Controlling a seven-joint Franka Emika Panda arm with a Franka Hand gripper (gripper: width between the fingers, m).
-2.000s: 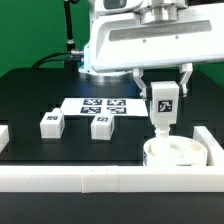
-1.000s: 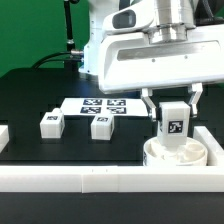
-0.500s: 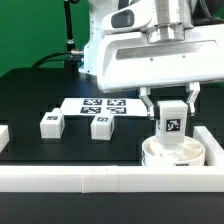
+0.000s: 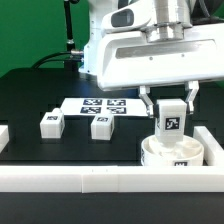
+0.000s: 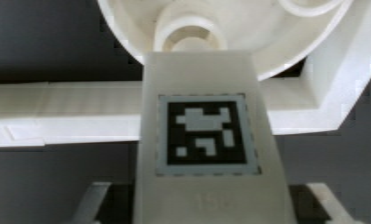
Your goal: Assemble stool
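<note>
The tagged white leg is still held upright above its place on the round white seat [image 4: 168, 144] [image 5: 191, 29]. Next, my gripper needs to lower it there; it's too early to let go.
The round white seat [image 4: 160, 153] sits at the exterior view's right front, in the corner of the white rails. A white leg [image 4: 171, 124] with a black-and-white tag is held upright with its lower end above its place on the seat. My gripper [image 4: 170, 110] is shut on the upper part of this leg, one finger on each side. In the wrist view the same leg [image 5: 203, 120] runs from my gripper [image 5: 205, 205] toward a socket in the seat [image 5: 253, 25]. Two more legs [image 4: 51, 124] [image 4: 101, 126] lie loose on the black table at the exterior view's left.
The marker board [image 4: 105, 104] lies flat behind the loose legs. A white rail [image 4: 90, 180] runs along the front, and another rail [image 4: 214, 142] stands right of the seat. The arm's white body hangs over the back of the table.
Two seconds ago the held leg hung a little higher and further left. It now hangs just above its place on the seat, and a small tag on the seat's rim has turned into view.
</note>
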